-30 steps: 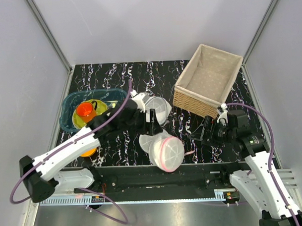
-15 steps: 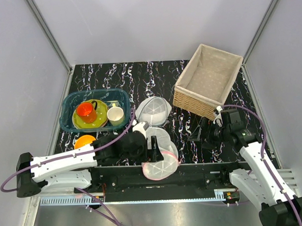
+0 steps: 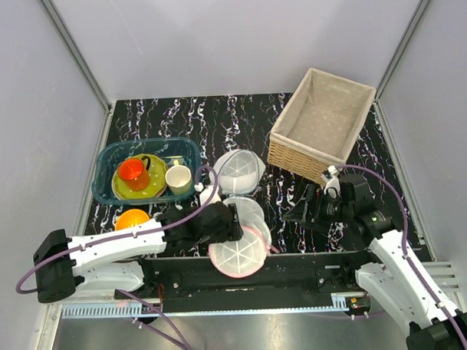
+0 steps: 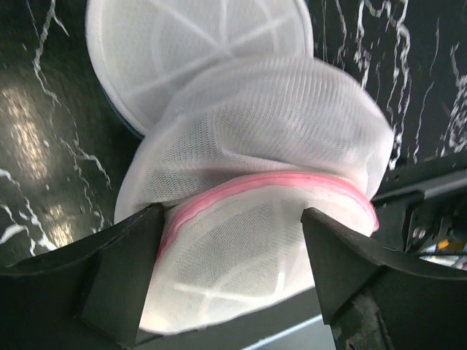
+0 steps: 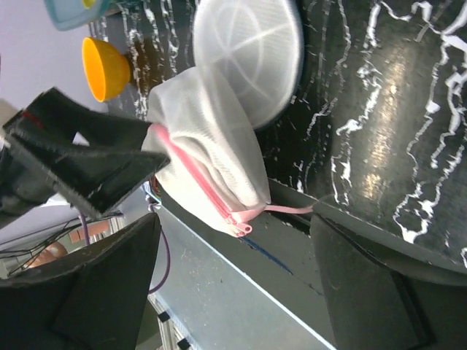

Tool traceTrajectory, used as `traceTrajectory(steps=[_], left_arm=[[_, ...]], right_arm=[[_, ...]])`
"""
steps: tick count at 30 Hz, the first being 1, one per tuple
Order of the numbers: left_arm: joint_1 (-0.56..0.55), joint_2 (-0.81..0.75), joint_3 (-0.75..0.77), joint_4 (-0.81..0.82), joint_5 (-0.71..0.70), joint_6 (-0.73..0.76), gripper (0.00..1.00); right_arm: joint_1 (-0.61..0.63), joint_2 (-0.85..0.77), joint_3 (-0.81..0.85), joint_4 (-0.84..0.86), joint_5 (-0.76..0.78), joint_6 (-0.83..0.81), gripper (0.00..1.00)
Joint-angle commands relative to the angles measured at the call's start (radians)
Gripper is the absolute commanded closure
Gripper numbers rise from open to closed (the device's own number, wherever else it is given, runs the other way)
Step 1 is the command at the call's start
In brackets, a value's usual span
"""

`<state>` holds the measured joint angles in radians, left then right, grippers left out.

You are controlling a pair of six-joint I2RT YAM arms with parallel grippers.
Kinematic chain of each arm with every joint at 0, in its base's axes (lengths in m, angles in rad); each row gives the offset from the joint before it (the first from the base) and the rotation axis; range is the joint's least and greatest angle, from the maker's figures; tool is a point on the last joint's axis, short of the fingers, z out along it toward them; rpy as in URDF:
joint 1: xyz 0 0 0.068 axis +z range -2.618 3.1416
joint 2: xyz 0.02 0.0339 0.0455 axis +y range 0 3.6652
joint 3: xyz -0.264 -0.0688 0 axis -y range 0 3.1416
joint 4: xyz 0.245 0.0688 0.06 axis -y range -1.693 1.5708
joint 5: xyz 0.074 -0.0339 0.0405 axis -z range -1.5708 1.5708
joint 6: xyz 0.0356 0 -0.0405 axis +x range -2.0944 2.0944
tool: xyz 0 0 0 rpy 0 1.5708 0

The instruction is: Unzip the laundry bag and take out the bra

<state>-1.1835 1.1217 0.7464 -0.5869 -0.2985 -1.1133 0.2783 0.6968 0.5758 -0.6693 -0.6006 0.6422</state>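
The robot's right gripper will close on the pink zipper rim (image 3: pixel 265 244) (image 5: pixel 228 214) of the laundry bag, at the end where the pink loop hangs.
The laundry bag (image 3: pixel 238 254), white mesh with a pink zipper rim, hangs partly over the table's near edge. My left gripper (image 3: pixel 226 227) is open over it. In the left wrist view the bag (image 4: pixel 263 138) fills the gap between the two fingers (image 4: pixel 124 277), with the pink rim running across. My right gripper (image 3: pixel 292 213) is open and empty just right of the bag. In the right wrist view (image 5: pixel 233 284) the bag (image 5: pixel 211 138) shows its closed zipper, the pink pull (image 5: pixel 243 230) and a pink loop (image 5: pixel 288 209). The bra is hidden.
Two white mesh domes with dark rims lie behind the bag (image 3: pixel 237 169) (image 3: pixel 248 209). A wicker basket (image 3: pixel 294 154) stands at the back right. A teal tub (image 3: pixel 104 191) at the left holds a red cup, a cream cup and a green plate. An orange bowl (image 3: pixel 130 219) sits beside it.
My left gripper has pulled the bag toward the near edge and turned it flat side up. My right gripper has swung left toward the bag.
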Motion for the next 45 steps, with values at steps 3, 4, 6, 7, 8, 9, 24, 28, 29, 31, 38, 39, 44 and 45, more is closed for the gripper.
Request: traceTrajectory(steps=[3,4,6,7,8,9,24,28,29,31,38,39,44,45], left_arm=[[0.128,-0.026,-0.019,0.197,0.048,0.108,0.19],[0.155,-0.033,-0.025,0.214,0.067,0.124,0.21],[0.176,-0.037,-0.035,0.246,0.099,0.138,0.21],[0.188,-0.033,-0.035,0.254,0.108,0.157,0.21],[0.194,-0.028,-0.032,0.263,0.128,0.165,0.21],[0.200,-0.019,-0.021,0.268,0.139,0.184,0.21],[0.214,0.122,0.060,0.314,0.208,0.219,0.21],[0.214,0.128,0.076,0.315,0.211,0.216,0.21],[0.214,0.127,0.080,0.315,0.210,0.216,0.21],[0.214,0.121,0.109,0.308,0.213,0.228,0.21],[0.214,-0.009,0.404,-0.101,0.061,0.236,0.18],[0.214,-0.040,0.421,-0.135,0.038,0.215,0.18],[0.216,-0.261,0.322,-0.173,0.018,0.057,0.17],[0.214,-0.285,0.279,-0.154,0.034,0.026,0.11]], right_arm=[[0.103,0.027,-0.027,0.238,-0.001,0.102,0.10],[0.126,0.039,-0.031,0.272,0.018,0.112,0.10],[0.169,0.078,-0.037,0.299,0.042,0.125,0.11],[0.218,0.092,-0.036,0.321,0.067,0.132,0.11],[0.240,0.107,-0.034,0.329,0.079,0.137,0.11],[0.268,0.137,-0.034,0.341,0.108,0.143,0.11],[0.516,0.400,-0.064,0.620,0.173,0.208,0.31],[0.547,0.472,-0.033,0.642,0.177,0.197,0.48],[0.545,0.477,-0.028,0.642,0.177,0.194,0.69],[0.547,0.466,-0.014,0.616,0.206,0.194,0.92],[0.547,0.212,0.081,0.403,0.424,0.267,1.00],[0.547,0.173,0.088,0.369,0.502,0.304,1.00],[0.545,-0.017,0.104,0.309,0.833,0.456,1.00],[0.547,-0.034,0.095,0.327,0.869,0.517,1.00]])
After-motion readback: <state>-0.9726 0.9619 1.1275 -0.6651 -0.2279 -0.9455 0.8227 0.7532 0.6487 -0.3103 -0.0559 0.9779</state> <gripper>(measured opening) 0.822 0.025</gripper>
